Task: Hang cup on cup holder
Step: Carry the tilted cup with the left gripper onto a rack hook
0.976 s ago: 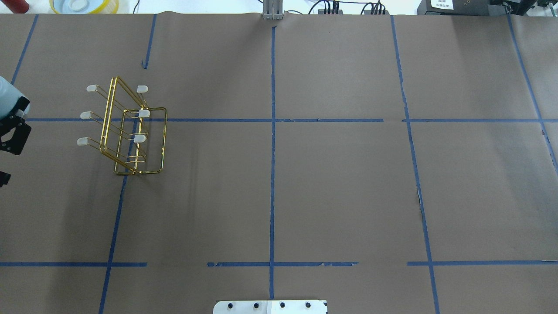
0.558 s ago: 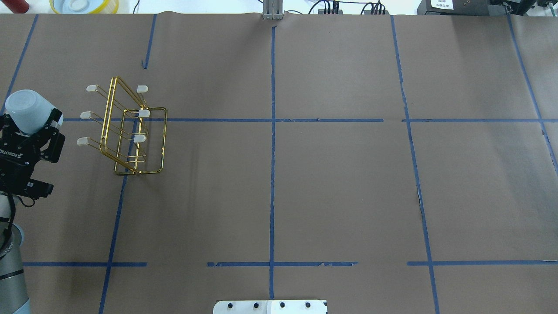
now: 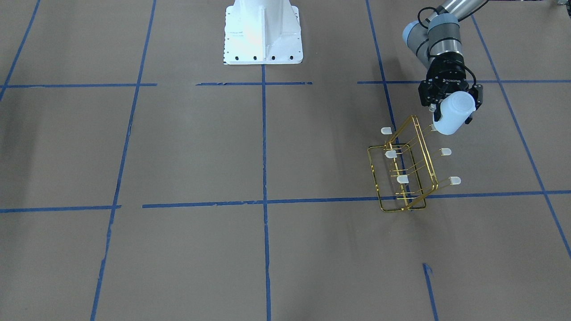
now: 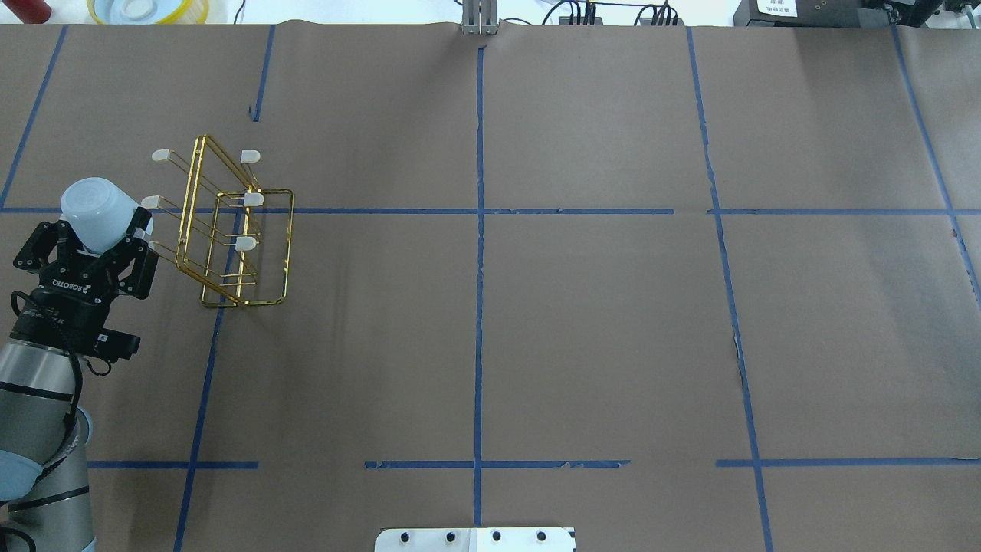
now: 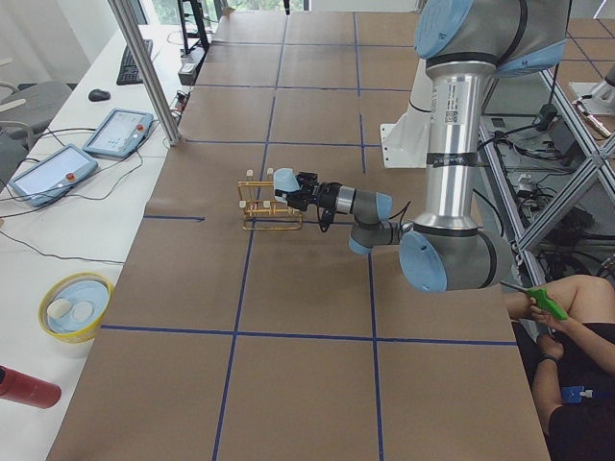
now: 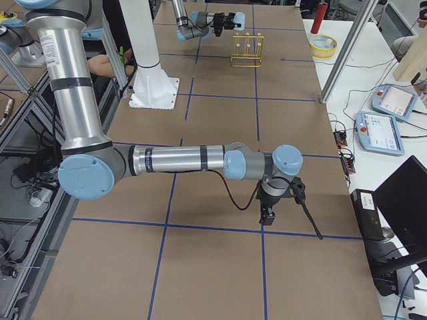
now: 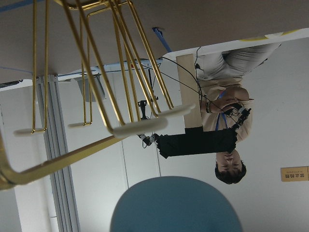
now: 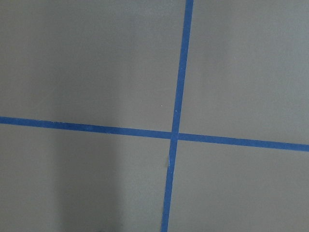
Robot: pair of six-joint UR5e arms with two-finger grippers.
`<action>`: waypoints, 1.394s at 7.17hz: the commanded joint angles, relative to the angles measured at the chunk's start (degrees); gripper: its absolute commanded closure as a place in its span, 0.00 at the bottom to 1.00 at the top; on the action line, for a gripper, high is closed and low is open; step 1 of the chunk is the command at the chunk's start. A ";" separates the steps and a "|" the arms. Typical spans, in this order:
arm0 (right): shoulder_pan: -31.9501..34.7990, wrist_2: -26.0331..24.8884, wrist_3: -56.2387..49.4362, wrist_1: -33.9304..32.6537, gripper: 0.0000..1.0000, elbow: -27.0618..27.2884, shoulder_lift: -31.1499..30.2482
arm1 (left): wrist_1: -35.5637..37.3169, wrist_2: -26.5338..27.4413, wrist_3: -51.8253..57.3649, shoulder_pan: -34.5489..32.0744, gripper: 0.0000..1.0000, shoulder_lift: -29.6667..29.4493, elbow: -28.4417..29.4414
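Observation:
My left gripper will let go of the pale cup on the outer peg at the gold cup holder's robot-near end (image 3: pixel 429 137) (image 7: pixel 120 82). The cup is now held beside the outer prongs.
The gold wire cup holder (image 4: pixel 230 230) stands on the table's left half; it also shows in the front view (image 3: pixel 403 171) and the left side view (image 5: pixel 264 206). My left gripper (image 4: pixel 103 230) is shut on the pale cup (image 4: pixel 98 211), held in the air with its closed base pointing up. The cup (image 3: pixel 453 113) is right beside the outer prongs on the rack's robot-near end. In the left wrist view the cup (image 7: pixel 176 205) lies below a capped prong (image 7: pixel 140 126), apart from it. My right gripper (image 6: pixel 267 213) points down at bare table; I cannot tell its state.
A yellow bowl (image 4: pixel 146 9) and a red object (image 4: pixel 31 9) lie beyond the far left edge. The white robot base (image 3: pixel 262 33) is at the near middle. A seated person (image 5: pixel 567 384) is beside the table's left end. Blue tape lines cross the brown paper.
My left arm has come in from the left edge and carried the cup to the right, up to the rack's outer prongs. The rack has not moved.

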 commanded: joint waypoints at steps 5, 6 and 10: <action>0.00 0.00 0.00 0.05 0.00 0.00 0.00 | -0.15 1.48 -2.26 1.07 1.00 -1.40 2.41; -0.09 0.00 0.00 -0.04 0.00 0.00 0.00 | -0.16 1.22 -2.26 1.07 1.00 -1.58 2.85; 0.00 0.00 0.00 0.05 0.00 0.00 0.00 | -0.16 0.95 -2.53 1.07 1.00 -2.37 4.44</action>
